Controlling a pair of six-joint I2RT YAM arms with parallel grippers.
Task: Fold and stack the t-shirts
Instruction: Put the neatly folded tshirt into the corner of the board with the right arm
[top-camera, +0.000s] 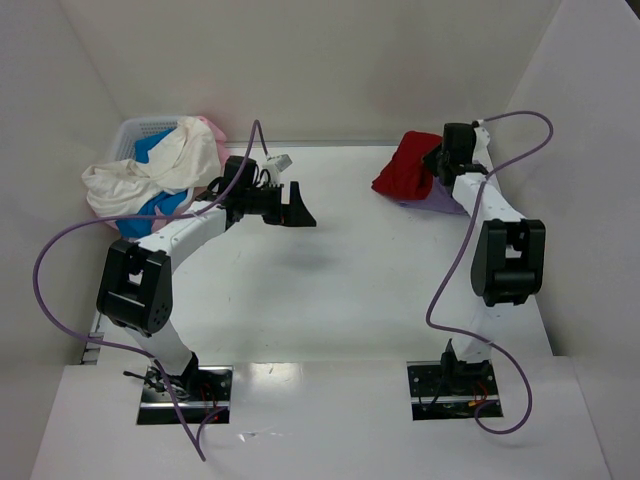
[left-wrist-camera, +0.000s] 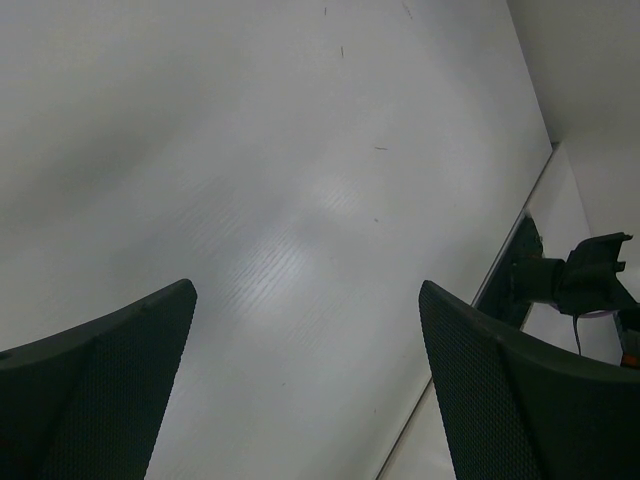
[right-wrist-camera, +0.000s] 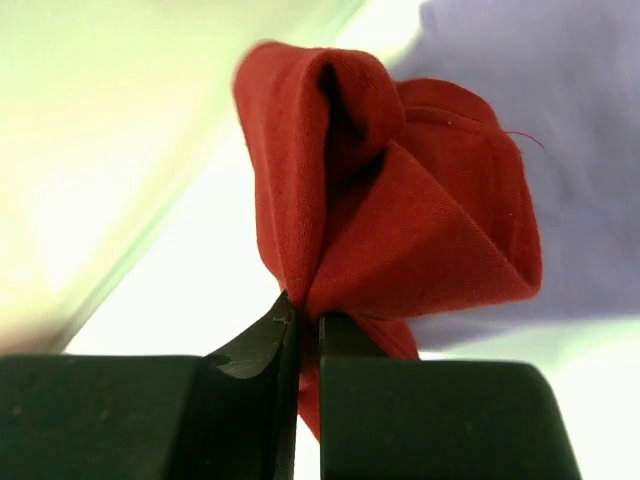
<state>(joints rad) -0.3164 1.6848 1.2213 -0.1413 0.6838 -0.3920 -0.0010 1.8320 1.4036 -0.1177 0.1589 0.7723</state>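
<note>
The dark red t-shirt will go down on the middle of the pale lavender t-shirt (top-camera: 452, 181) (right-wrist-camera: 545, 170) from my right gripper.
A dark red t-shirt (top-camera: 403, 168) lies bunched at the far right of the table, on top of a pale lavender t-shirt (top-camera: 447, 199). My right gripper (right-wrist-camera: 308, 322) is shut on a fold of the red t-shirt (right-wrist-camera: 400, 210), with the lavender cloth (right-wrist-camera: 560, 150) behind it. In the top view the right gripper (top-camera: 440, 160) sits at the red t-shirt's right edge. My left gripper (top-camera: 298, 208) hangs open over bare table left of centre, its fingers (left-wrist-camera: 500, 380) wide apart and holding nothing. Cream-white (top-camera: 150, 172), bright blue (top-camera: 152, 148) and pink (top-camera: 210, 126) t-shirts spill from the basket.
A white lattice basket (top-camera: 135, 130) stands at the far left corner, overflowing with shirts. White walls close in the table at the back and on both sides. Purple cables (top-camera: 60, 250) loop from both arms.
</note>
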